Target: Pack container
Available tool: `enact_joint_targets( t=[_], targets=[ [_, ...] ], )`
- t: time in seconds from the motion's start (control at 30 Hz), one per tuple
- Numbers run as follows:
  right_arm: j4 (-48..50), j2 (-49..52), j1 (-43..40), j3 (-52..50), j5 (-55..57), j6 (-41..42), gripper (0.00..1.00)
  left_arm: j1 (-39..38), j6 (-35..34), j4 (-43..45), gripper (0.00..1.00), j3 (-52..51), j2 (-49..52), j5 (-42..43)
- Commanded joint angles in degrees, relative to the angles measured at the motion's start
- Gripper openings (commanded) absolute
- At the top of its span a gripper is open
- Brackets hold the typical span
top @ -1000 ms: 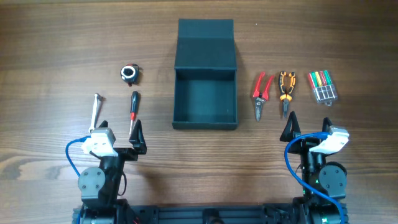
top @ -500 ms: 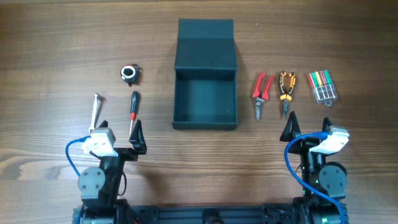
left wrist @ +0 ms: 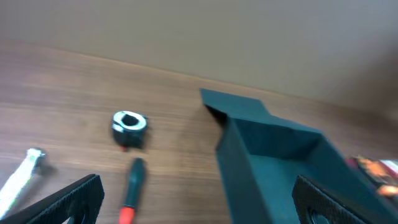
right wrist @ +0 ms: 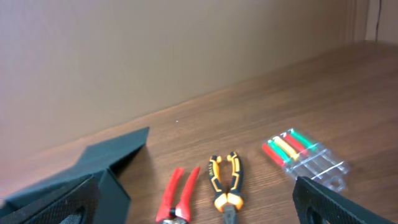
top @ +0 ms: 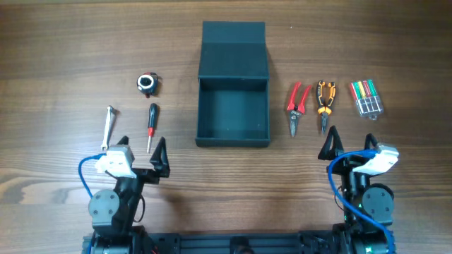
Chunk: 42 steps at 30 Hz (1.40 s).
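My right gripper will go next to the clear case of coloured bits beside the orange pliers and close on the case's opposite sides (top: 366,98) (right wrist: 303,154).
The dark teal-grey container (top: 233,134) stands open at the table's centre, its flap lid (top: 233,48) folded back and its inside bare. It also shows at the right of the left wrist view (left wrist: 273,155) and at the left of the right wrist view (right wrist: 99,165). My left gripper (top: 141,149) is open and empty, just in front of a red-and-black screwdriver (top: 151,125) (left wrist: 132,186). My right gripper (top: 349,143) is open and empty, just in front of orange pliers (top: 324,102) (right wrist: 225,183) and red pliers (top: 296,106) (right wrist: 180,196).
A silver wrench (top: 108,125) (left wrist: 18,180) and a round black-and-silver thing (top: 147,82) (left wrist: 129,123) lie left of the container. A clear case of coloured bits (top: 366,97) (right wrist: 305,155) lies far right. A plain wall stands behind the table.
My left gripper has shifted slightly to the right, uncovering more of the silver wrench. The right arm has also shifted slightly to the right, and the tools have not moved.
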Motion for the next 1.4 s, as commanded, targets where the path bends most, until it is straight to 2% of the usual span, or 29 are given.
enact_joint_targets(
  t=[0.0,0.03,0.1,0.23,0.27,0.37,0.43,0.5,0.6,0.73,0.83,0.9,1.03,1.2,1.37],
  targets=[
    [0.15,-0.24,-0.17,-0.04,-0.04,14.16,1.00,-0.28,-11.37,-0.61,1.00,-0.15,0.72,6.40],
    [0.17,-0.13,-0.17,-0.04,-0.42,14.62,1.00,-0.28,-12.85,-0.61,1.00,-0.13,1.03,6.40],
    [0.13,0.79,-0.17,0.31,-4.59,9.81,0.99,-0.28,-16.09,-0.61,0.99,0.96,2.10,6.40],
    [-5.55,6.99,-0.20,8.26,-7.58,5.77,1.00,-0.20,-15.52,-1.05,1.00,7.98,7.85,2.97],
    [-9.35,10.56,-0.20,12.37,-6.60,5.25,1.00,-0.20,-15.45,-2.05,1.00,10.71,10.32,1.29],
    [-17.40,26.45,-0.20,27.21,-6.51,-1.68,1.00,-0.22,-5.29,-10.73,1.00,25.00,24.06,-2.34],
    [-20.28,34.69,-0.20,35.36,-6.49,-3.76,1.00,-0.22,-1.66,-17.14,1.00,33.92,32.70,-4.74],
    [-24.92,45.68,-0.37,47.74,-6.60,-6.05,1.00,0.00,1.42,-22.91,1.00,44.13,43.34,-6.84],
    [-31.19,57.31,-1.79,62.93,-8.41,-10.51,1.00,1.86,4.07,-27.36,1.00,53.92,55.17,-6.75],
    [-47.71,69.51,-4.00,81.72,-17.14,-13.53,1.00,5.07,4.07,-30.99,1.00,60.50,66.55,-5.68],
    [-51.04,72.91,-4.00,84.72,-17.00,-11.82,1.00,6.29,4.04,-31.04,1.00,60.70,70.79,-4.17],
    [-49.09,74.93,-5.35,84.72,-16.37,-15.02,1.00,6.29,4.07,-30.86,1.00,60.70,72.30,-4.46],
    [-44.89,81.40,-12.98,84.72,-16.70,-18.47,1.00,6.29,4.04,-30.93,1.00,60.70,72.89,-4.42],
    [-44.61,92.76,-22.03,84.72,-16.65,-30.97,1.00,6.29,4.07,-30.93,1.00,60.70,72.94,-4.42],
    [-44.09,102.90,-23.39,84.72,-13.00,-42.95,1.00,6.29,4.07,-30.93,1.00,60.70,72.94,-4.42]
  ],
)
